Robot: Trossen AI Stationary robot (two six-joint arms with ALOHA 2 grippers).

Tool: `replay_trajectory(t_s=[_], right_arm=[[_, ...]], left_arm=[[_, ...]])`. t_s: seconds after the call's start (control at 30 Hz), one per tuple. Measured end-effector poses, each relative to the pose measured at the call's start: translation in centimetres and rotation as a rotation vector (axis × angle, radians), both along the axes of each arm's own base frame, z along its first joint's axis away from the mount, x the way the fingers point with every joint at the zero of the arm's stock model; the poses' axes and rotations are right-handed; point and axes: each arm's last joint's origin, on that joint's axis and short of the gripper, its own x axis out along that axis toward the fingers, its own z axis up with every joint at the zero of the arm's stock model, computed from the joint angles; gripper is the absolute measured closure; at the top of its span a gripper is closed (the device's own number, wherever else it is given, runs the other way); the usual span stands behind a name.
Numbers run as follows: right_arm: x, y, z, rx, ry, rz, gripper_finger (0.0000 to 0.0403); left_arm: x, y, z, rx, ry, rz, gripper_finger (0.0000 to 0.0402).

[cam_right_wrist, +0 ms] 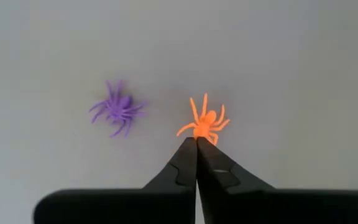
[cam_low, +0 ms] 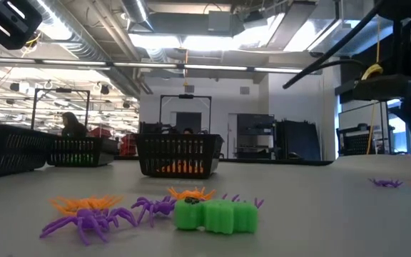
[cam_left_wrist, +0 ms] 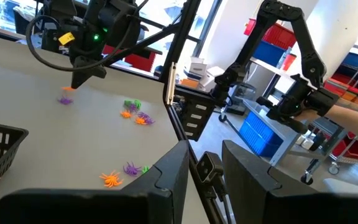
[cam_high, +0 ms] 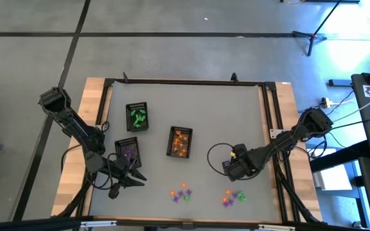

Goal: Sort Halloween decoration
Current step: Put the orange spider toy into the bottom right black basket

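My right gripper needs to put the orange spider down in the black tray with the orange pieces (cam_high: 181,147).
My right gripper (cam_right_wrist: 196,142) points down over the grey mat, right of centre (cam_high: 231,168), shut on a small orange spider (cam_right_wrist: 205,120). A purple spider (cam_right_wrist: 117,109) lies flat on the mat beside it. Two loose piles of Halloween decoration, orange, purple and green, lie near the front edge (cam_high: 180,192) (cam_high: 234,197). Three black trays stand on the mat: one with green pieces (cam_high: 137,117), one with purple (cam_high: 128,152), one with orange (cam_high: 180,142). My left gripper (cam_left_wrist: 205,163) waits at the front left (cam_high: 130,181), level and open, with nothing between its fingers. My right gripper pinches the orange spider's near edge (cam_right_wrist: 199,134) between the very ends of its two fingers. The fingers come from above, pointing down. The rest of the spider sticks out flat beyond the tips. Whether it is clear of the mat, I cannot tell.
A black frame (cam_high: 265,122) borders the mat, with wooden table edge (cam_high: 98,102) outside it. In the low view a green block and purple and orange spiders (cam_low: 216,214) lie close to the camera. Bare mat stretches behind the trays.
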Motion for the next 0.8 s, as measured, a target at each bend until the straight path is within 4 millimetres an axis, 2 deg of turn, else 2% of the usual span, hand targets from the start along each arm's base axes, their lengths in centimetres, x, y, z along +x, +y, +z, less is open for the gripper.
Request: replay_trajectory(t_s=[0.3,0.43,0.67,0.8], right_arm=[[0.1,0.1,0.0,0.001,-0.011,0.009,0.0402],[0.8,0.3,0.9,-0.012,-0.061,0.015,0.0402],[4.3,0.7,5.5,-0.134,-0.311,0.062,0.0403],[7.0,0.5,8.5,-0.206,-0.530,0.105,0.0403]], left_arm=[[0.0,0.0,0.0,0.000,0.000,0.001,0.0312],[0.0,0.0,0.0,0.000,0.000,0.004,0.0312],[0.0,0.1,0.0,0.004,-0.002,0.032,0.0311],[0.0,0.1,0.0,0.004,-0.002,0.036,0.0311]])
